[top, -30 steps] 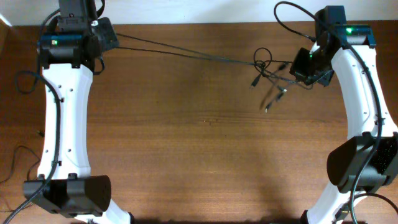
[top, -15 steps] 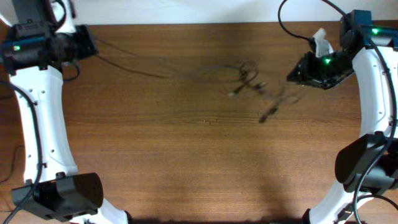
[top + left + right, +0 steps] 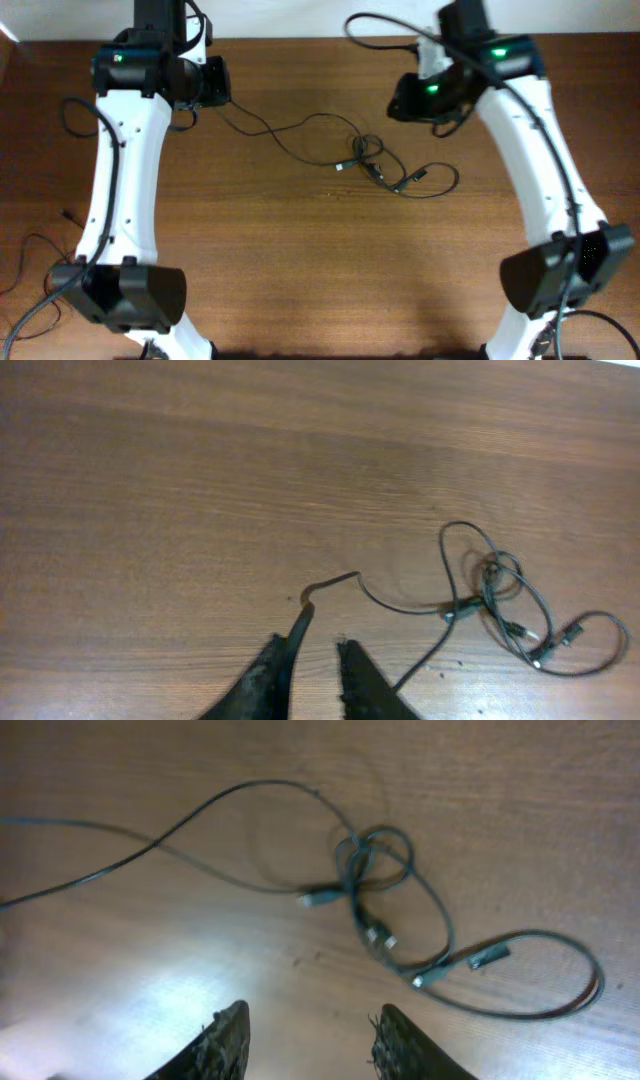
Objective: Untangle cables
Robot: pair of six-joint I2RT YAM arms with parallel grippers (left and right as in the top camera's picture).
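Observation:
The robot's right gripper will close on the bunched strands (image 3: 362,158) (image 3: 354,885) of the cables' small knot, next to the plug end that points toward the left gripper.
The cables (image 3: 372,160) lie slack on the wooden table, tangled in a small knot (image 3: 370,855) with plug ends (image 3: 490,957) sticking out and a loose loop (image 3: 440,185) to the right. Two long strands run from the knot to my left gripper (image 3: 212,82). In the left wrist view my left gripper (image 3: 313,642) has a gap between its jaws, and one strand (image 3: 330,582) rests along the inner side of the left finger (image 3: 275,670). My right gripper (image 3: 308,1020) is open and empty, hovering up and to the right of the knot (image 3: 402,100).
Thicker black arm cables hang near both arms' upper links (image 3: 375,22). The table's back edge (image 3: 300,40) meets a white wall just behind both grippers. Bare wood lies in front of the tangle (image 3: 330,260).
The cables were pulled taut between both grippers; now they lie slack on the table. The right gripper let go and opened, the left jaws parted, and both arms swung inward.

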